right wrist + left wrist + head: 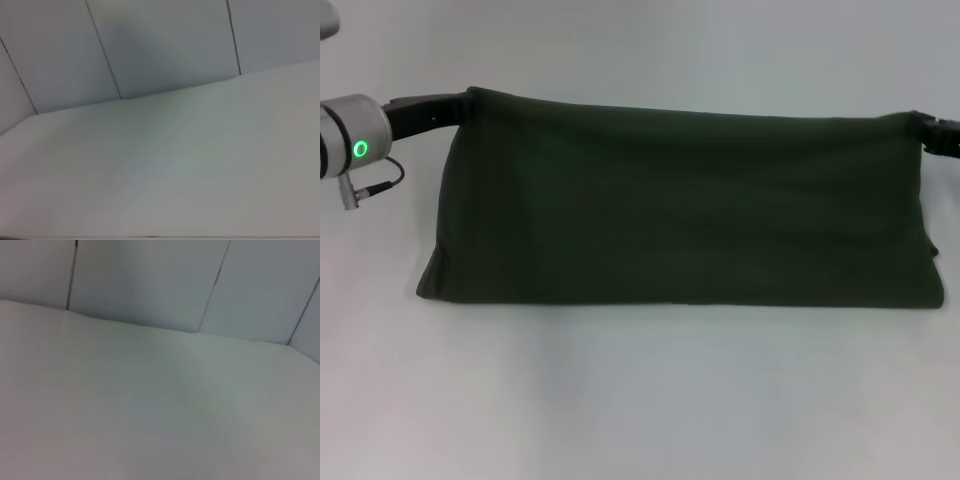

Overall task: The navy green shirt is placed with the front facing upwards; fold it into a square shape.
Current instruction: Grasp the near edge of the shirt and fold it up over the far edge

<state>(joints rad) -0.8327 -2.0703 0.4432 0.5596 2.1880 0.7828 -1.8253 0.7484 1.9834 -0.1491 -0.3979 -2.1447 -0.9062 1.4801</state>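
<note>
I'll release the shirt's upper corner, now held lifted above its lower edge, on the white table with my right gripper, slightly inward of its black fingers (860, 128).
The navy green shirt (680, 210) hangs stretched in a wide band between my two grippers, in the head view only. Its upper edge is lifted and its lower edge rests on the white table (640, 400). Only plain dark green cloth shows; the lettering and the neck tag are hidden. My left gripper (463, 103) is shut on the shirt's upper left corner. My right gripper (923, 127) is shut on the upper right corner, near the picture's edge. Both wrist views show no shirt and no fingers.
The left wrist view shows the white table top (150, 405) meeting grey wall panels (150, 280). The right wrist view shows the same table (175, 165) and panels (165, 40). My left arm's wrist with a green light (360, 150) is at the far left.
</note>
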